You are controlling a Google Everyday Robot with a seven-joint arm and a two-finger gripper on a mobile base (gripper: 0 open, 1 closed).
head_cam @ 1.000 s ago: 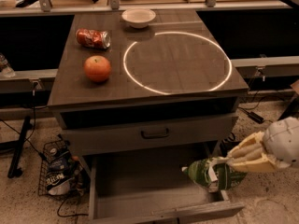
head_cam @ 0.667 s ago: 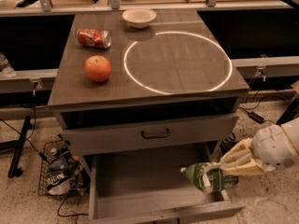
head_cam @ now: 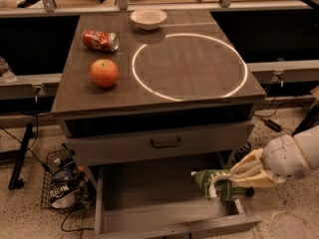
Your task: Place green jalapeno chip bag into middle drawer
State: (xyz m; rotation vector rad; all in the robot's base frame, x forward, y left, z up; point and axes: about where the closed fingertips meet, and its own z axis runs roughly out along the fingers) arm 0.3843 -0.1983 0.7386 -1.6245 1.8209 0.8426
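Next, my gripper sets the green jalapeno chip bag down and lets go of it around the centre of the open middle drawer's bare bottom (head_cam: 177, 195).
The green jalapeno chip bag (head_cam: 215, 183) is small, crinkly and green with a white patch. My gripper (head_cam: 233, 181) reaches in from the right and is shut on the bag's right end. It holds the bag just above the right side of the open middle drawer (head_cam: 149, 203), a wide shallow grey drawer pulled out at the bottom of the cabinet. The drawer's bare floor shows to the left of the bag.
Above the open drawer is a closed drawer front with a dark handle (head_cam: 165, 143). On the cabinet top lie a crushed red soda can (head_cam: 99, 40), an orange-red apple (head_cam: 104, 73) and a white bowl (head_cam: 148, 19). A wire basket (head_cam: 62, 185) stands on the floor at the left.
My gripper with the bag has moved a little left and down, farther over the open drawer.
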